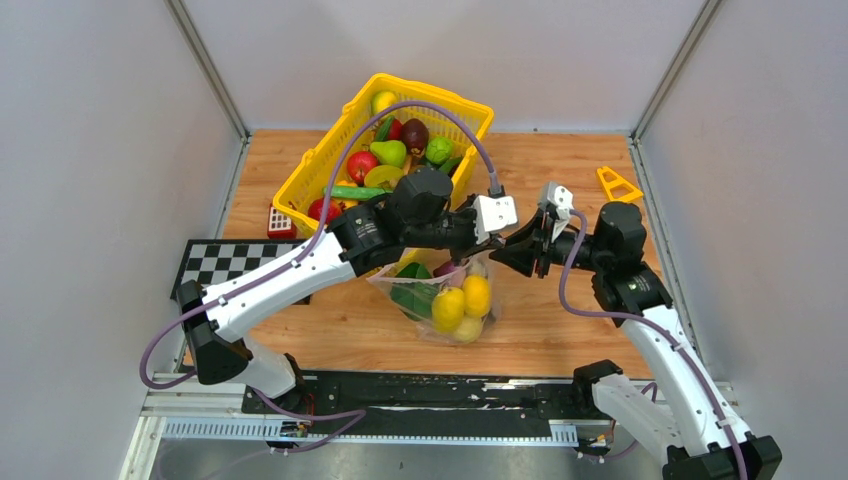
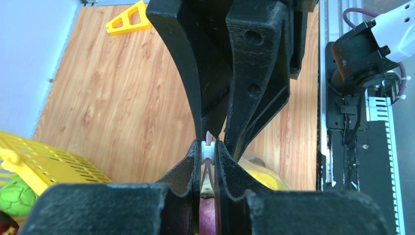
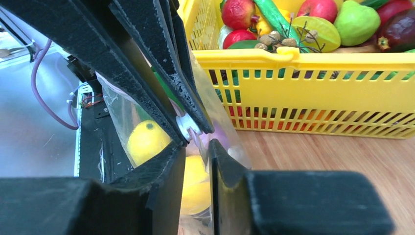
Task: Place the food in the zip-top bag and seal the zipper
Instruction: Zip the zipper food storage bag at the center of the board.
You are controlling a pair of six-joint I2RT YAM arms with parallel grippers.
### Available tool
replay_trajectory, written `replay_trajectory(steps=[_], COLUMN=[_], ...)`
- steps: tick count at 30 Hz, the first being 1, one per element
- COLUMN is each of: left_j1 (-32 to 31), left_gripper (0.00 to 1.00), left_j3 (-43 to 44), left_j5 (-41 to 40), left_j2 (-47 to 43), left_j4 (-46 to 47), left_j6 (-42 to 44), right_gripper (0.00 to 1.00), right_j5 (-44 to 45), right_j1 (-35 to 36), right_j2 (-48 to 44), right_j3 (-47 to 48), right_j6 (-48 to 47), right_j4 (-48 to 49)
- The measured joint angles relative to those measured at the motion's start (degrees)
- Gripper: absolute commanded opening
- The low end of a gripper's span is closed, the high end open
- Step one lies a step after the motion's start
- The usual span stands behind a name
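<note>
The pink zipper shows only a short end past the white slider, so my right gripper should close on that end (image 3: 203, 157) before the slider draws back.
The zip-top bag (image 1: 440, 305) stands on the table in front of the basket. It holds yellow lemons (image 1: 476, 295), a green vegetable (image 1: 412, 295) and a purple piece (image 2: 208, 215). My left gripper (image 1: 472, 250) is shut on the white slider (image 2: 208, 149) of the pink zipper (image 2: 209, 136) at the bag's right end. My right gripper (image 1: 500, 256) meets it tip to tip. In the right wrist view its jaws (image 3: 198, 147) stand narrowly apart around the bag's film beside the slider (image 3: 187, 126). More food (image 1: 388, 152) fills the basket.
The yellow lattice basket (image 1: 300, 180) stands behind the bag and close to both wrists (image 3: 313, 88). A checkerboard mat (image 1: 225, 262) and a small red block (image 1: 281, 221) lie left. A yellow triangle (image 1: 618, 185) lies at the back right. The black rail (image 1: 400, 395) runs along the near edge.
</note>
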Motion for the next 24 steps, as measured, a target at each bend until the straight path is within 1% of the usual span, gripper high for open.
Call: replay_trajectory(steps=[4, 5, 10, 15, 20, 24], left_j1=[0.35, 0.33, 0.17, 0.11, 0.00, 0.00], left_gripper=[0.00, 0.00, 0.00, 0.00, 0.00, 0.00], left_j3=[0.00, 0.00, 0.02, 0.00, -0.70, -2.99], left_j5=[-0.04, 0.04, 0.20, -0.37, -2.64, -4.72], left_j2=[0.00, 0.00, 0.00, 0.00, -0.59, -2.89], left_j4=[-0.26, -0.39, -0.70, -0.37, -0.48, -0.59], left_j6=[0.35, 0.35, 0.39, 0.37, 0.35, 0.31], right_gripper=[0.01, 0.00, 0.00, 0.00, 0.00, 0.00], right_j5=[-1.31, -1.27, -0.74, 2.91, 6.05, 7.72], right_j1=[0.02, 0.02, 0.02, 0.33, 0.42, 0.42], right_j2=[1.18, 1.25, 0.44, -1.68, -3.45, -3.69], right_j3=[0.00, -0.04, -0.92, -2.10, -4.11, -4.76], right_j6=[-0.07, -0.04, -0.02, 1.14, 4.11, 6.58], right_j4=[0.07, 0.07, 0.72, 1.73, 4.42, 6.16])
